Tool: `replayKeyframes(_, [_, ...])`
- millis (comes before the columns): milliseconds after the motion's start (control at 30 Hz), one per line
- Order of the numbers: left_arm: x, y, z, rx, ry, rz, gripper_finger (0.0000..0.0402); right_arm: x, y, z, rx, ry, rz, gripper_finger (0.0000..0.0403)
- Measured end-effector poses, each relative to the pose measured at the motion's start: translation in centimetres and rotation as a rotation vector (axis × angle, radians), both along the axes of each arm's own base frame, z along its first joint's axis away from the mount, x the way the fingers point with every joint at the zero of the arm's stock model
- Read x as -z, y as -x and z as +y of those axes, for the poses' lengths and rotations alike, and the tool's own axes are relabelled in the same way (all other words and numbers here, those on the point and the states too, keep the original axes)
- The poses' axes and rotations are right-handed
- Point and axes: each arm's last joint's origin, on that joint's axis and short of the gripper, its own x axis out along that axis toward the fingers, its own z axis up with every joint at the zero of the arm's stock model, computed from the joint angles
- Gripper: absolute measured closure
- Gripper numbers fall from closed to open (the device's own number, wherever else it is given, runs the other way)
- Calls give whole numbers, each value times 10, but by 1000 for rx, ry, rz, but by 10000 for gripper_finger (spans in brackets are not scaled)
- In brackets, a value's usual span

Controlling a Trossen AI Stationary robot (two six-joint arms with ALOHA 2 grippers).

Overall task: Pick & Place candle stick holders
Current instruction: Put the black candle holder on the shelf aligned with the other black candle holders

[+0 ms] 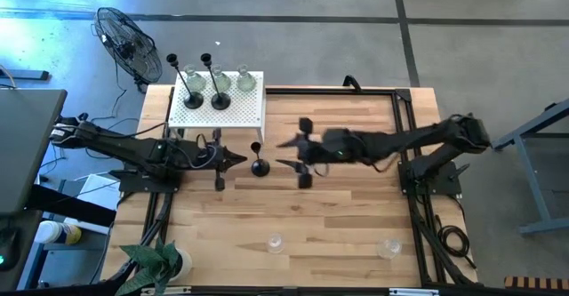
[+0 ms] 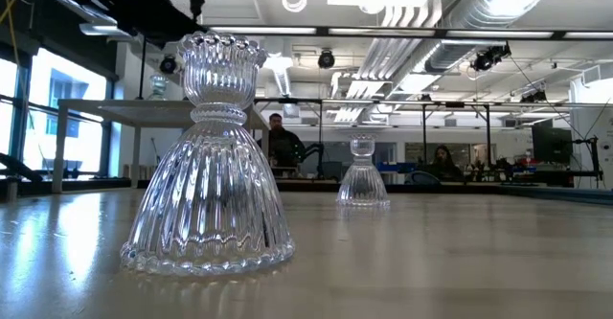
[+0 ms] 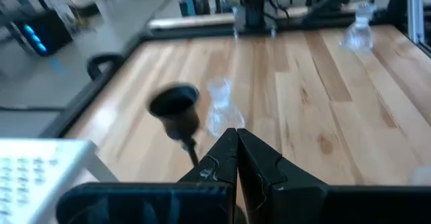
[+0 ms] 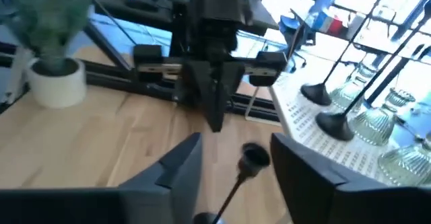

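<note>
The left gripper's fingers are shut short of the black candle stick holder's stem, so the robot should open them and take the stem just below the holder's cup (image 4: 240, 177).
One black candle stick holder (image 1: 259, 164) stands upright on its round base on the wooden table, between my two grippers. My left gripper (image 1: 240, 160) is shut, its tip just left of that base; its wrist view shows the holder's cup top (image 3: 175, 106) beside it. My right gripper (image 1: 284, 153) is open, raised, to the holder's right. In its wrist view the holder (image 4: 246, 170) stands ahead of the spread fingers, apart from them. Two black holders (image 1: 206, 99) and several clear-glass ones (image 1: 233, 81) stand on the white perforated stand (image 1: 244, 109). Two clear-glass holders (image 1: 276, 243) (image 1: 388, 247) stand near the front edge.
A black wire-cage fan (image 1: 124, 43) stands off the table's far left corner. A potted plant (image 1: 156, 260) sits at the near left corner. Black frame rails (image 1: 404, 109) run along the table's edges. In the low view the near glass holder (image 2: 211, 156) fills the left.
</note>
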Motion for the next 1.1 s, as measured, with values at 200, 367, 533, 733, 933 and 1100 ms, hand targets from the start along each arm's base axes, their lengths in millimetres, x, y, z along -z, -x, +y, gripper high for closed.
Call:
replayKeyframes(200, [11, -11, -2, -39, 68, 31, 399, 43, 41, -2, 19, -64, -115, 361])
replayKeyframes(367, [41, -14, -1, -81, 116, -9, 399, 68, 68, -5, 22, -117, -225, 388])
replayKeyframes(533, [58, -11, 2, -186, 148, -91, 394, 73, 81, -6, 20, -131, -280, 371])
replayKeyframes(733, [59, -12, 1, -169, 178, -91, 330, 71, 81, -6, 18, -128, -297, 390])
replayKeyframes(933, [66, -22, 0, -208, 191, -108, 228, 71, 81, -6, 17, -125, -301, 398])
replayKeyframes(1100, [72, -31, -1, -243, 179, -148, 193, 71, 80, -5, 13, -100, -298, 399])
